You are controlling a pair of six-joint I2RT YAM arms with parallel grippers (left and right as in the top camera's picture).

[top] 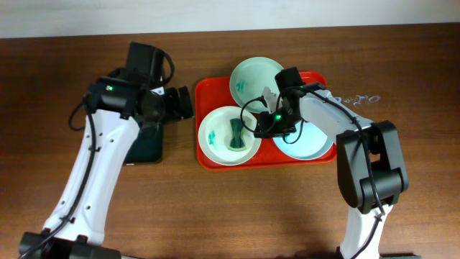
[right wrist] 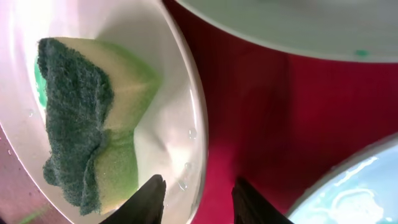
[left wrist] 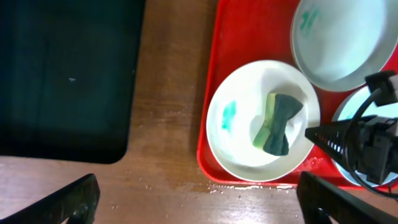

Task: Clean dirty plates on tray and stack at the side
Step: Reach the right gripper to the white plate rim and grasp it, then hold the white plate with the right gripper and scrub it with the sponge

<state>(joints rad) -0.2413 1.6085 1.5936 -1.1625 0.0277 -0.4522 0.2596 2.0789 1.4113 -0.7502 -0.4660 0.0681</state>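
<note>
Next, my left gripper takes the sponge (top: 237, 134) and wipes the teal smear that is in the white plate before my right gripper lifts the plate.
The red tray (top: 208, 160) holds three plates. The white plate (top: 215, 147) at its front left has a teal smear and a green-and-dark sponge (top: 237, 134) in it. The mint green plate (top: 251, 72) is at the back, with a small teal smear. The pale blue plate (top: 313, 147) is at the right, partly under my right arm. My right gripper (top: 260, 129) is open, its fingertips (right wrist: 198, 199) straddling the white plate's right rim (right wrist: 194, 124), one finger inside and one over the tray. My left gripper (left wrist: 199, 202) is open and empty above the table, left of the tray (left wrist: 214, 99).
A black tray (top: 147, 144) lies left of the red tray, under my left arm, and fills the upper left of the left wrist view (left wrist: 62, 74). Water drops lie on the wood along the red tray's front edge (left wrist: 249, 186) and at the table's back right (top: 356, 99).
</note>
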